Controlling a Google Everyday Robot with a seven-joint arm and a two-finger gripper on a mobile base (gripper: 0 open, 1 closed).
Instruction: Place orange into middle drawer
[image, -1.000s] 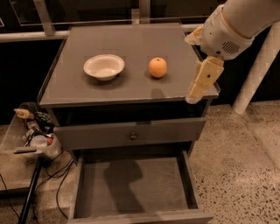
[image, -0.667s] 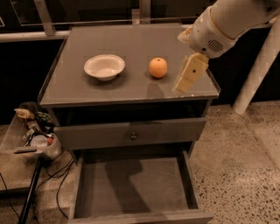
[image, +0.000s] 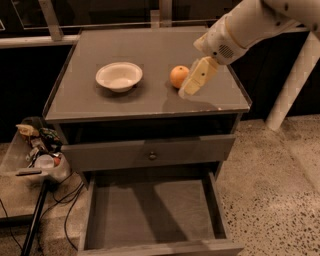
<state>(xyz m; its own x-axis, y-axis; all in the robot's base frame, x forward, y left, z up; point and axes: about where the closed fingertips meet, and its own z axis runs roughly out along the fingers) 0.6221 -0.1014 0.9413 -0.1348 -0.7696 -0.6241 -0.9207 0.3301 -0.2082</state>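
Note:
The orange should go into the middle drawer, so my gripper will close around the orange's sides (image: 181, 76), next to the white bowl.
The orange (image: 178, 76) sits on the grey cabinet top (image: 125, 105), right of centre. My gripper (image: 192, 82) hangs from the white arm (image: 250, 25) and is just right of the orange, close beside it, low over the top. The middle drawer (image: 155, 212) is pulled out below the cabinet front, with a flat grey floor and nothing in it.
A shallow white bowl (image: 119, 76) stands on the cabinet top left of the orange. A shut drawer front with a round knob (image: 152, 155) is above the open drawer. A bin of clutter (image: 37, 150) and cables lie on the floor at left. A white post (image: 295, 85) stands at right.
My gripper has moved left and a little down across the cabinet top, from its right edge to right beside the orange. The orange and bowl have not moved.

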